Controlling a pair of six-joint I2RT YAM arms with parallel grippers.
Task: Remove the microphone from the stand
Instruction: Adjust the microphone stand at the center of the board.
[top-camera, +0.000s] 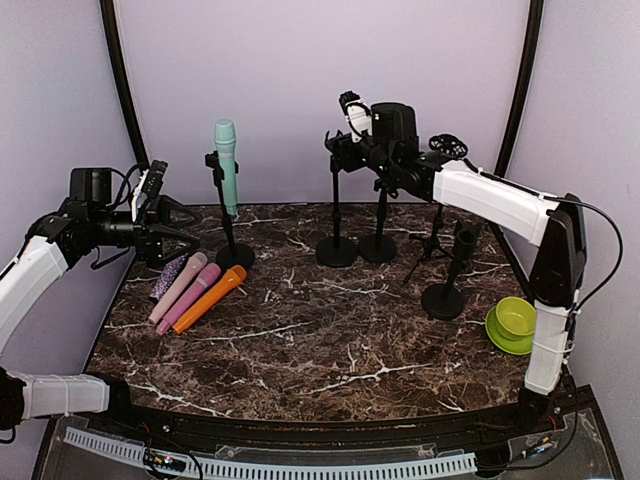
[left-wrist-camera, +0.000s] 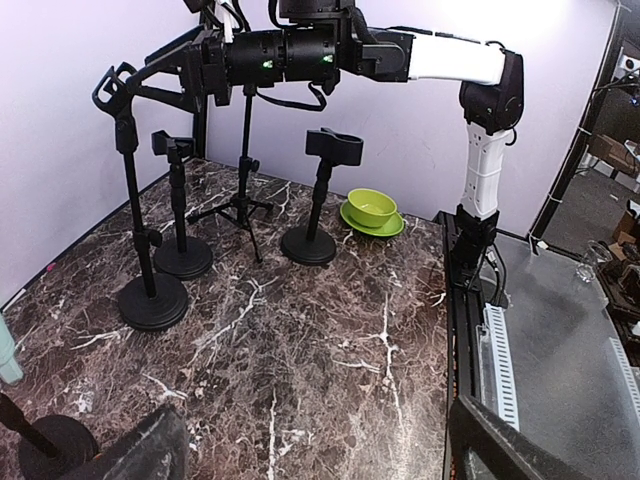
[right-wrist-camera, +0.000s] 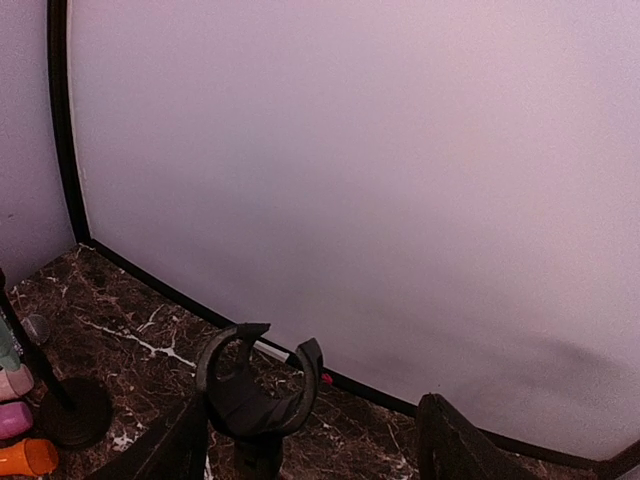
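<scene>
The pole (top-camera: 222, 196) just below the clip of the black stand holding the teal microphone is the next spot for my left gripper to go to and close on.
A teal microphone (top-camera: 226, 165) stands upright in the clip of a black stand (top-camera: 234, 255) at the back left. My left gripper (top-camera: 188, 224) hangs open just left of that stand, apart from it. In the left wrist view its fingers (left-wrist-camera: 140, 450) frame bare marble, and the teal microphone (left-wrist-camera: 7, 362) shows only at the left edge. My right gripper (top-camera: 338, 147) is open up at the top of an empty stand (top-camera: 336, 200). In the right wrist view that stand's empty clip (right-wrist-camera: 258, 385) sits between the fingers (right-wrist-camera: 460, 445), towards the left one.
Several microphones lie left of centre, among them a pink one (top-camera: 180, 285) and an orange one (top-camera: 212, 297). More empty stands (top-camera: 378, 245), a tripod (top-camera: 430, 245) and a short stand (top-camera: 445, 290) stand at the right. A green bowl (top-camera: 515, 318) sits near the right arm.
</scene>
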